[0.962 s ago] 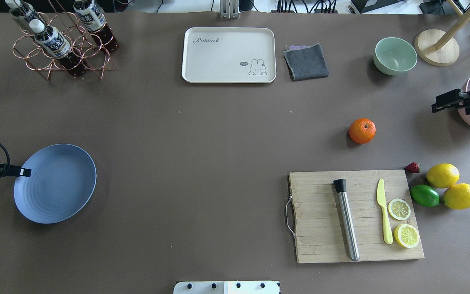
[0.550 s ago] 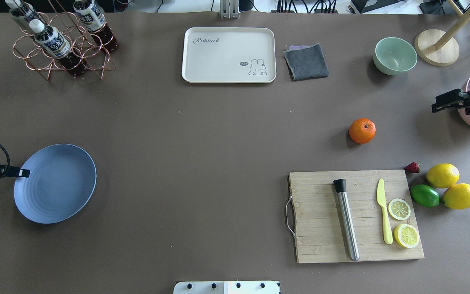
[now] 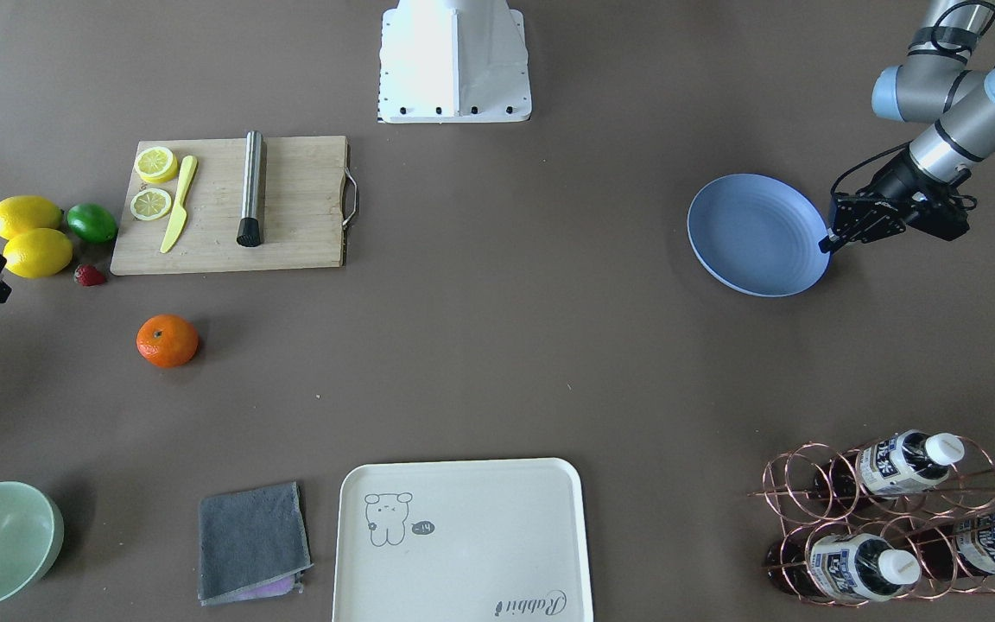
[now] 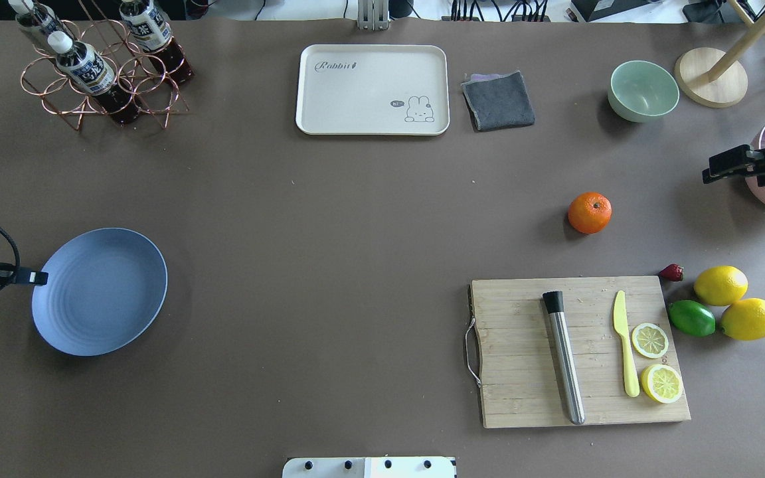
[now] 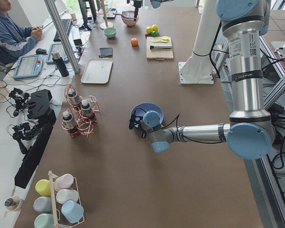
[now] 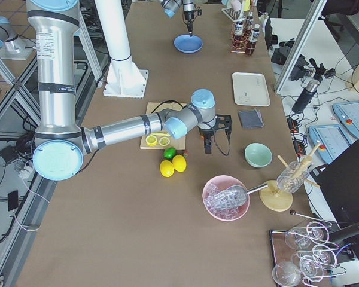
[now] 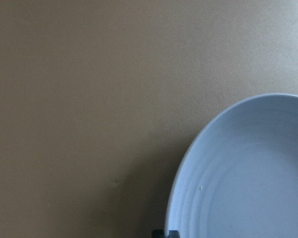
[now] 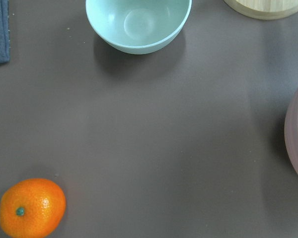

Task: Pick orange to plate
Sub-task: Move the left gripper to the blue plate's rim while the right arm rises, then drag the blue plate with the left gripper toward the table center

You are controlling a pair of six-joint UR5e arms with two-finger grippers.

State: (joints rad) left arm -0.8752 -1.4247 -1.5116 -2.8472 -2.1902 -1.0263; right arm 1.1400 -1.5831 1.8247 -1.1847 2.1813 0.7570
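The robot's left gripper should release the periwinkle-blue plate on the open table (image 3: 449, 288) between the white stand and the cream tray.
The orange (image 4: 590, 212) lies alone on the brown table, right of centre, above the cutting board; it also shows in the right wrist view's lower left corner (image 8: 32, 207). The periwinkle-blue plate (image 4: 99, 292) sits at the far left. My left gripper (image 4: 38, 277) is shut on the plate's left rim, with its fingertips at the rim (image 3: 827, 242). My right gripper (image 4: 711, 174) hovers at the right edge, well to the right of the orange. Its fingers look apart and hold nothing.
A cutting board (image 4: 522, 398) carries a muddler, a yellow knife and lemon slices. Two lemons (image 4: 721, 285), a lime (image 4: 691, 318) and a strawberry lie right of it. A cream tray (image 4: 372, 89), grey cloth (image 4: 498, 99), green bowl (image 4: 643, 90) and bottle rack (image 4: 100, 73) line the far side.
The plate has slid a little to the right and away from the robot, with my left gripper on its rim. The orange and the right gripper have not moved.
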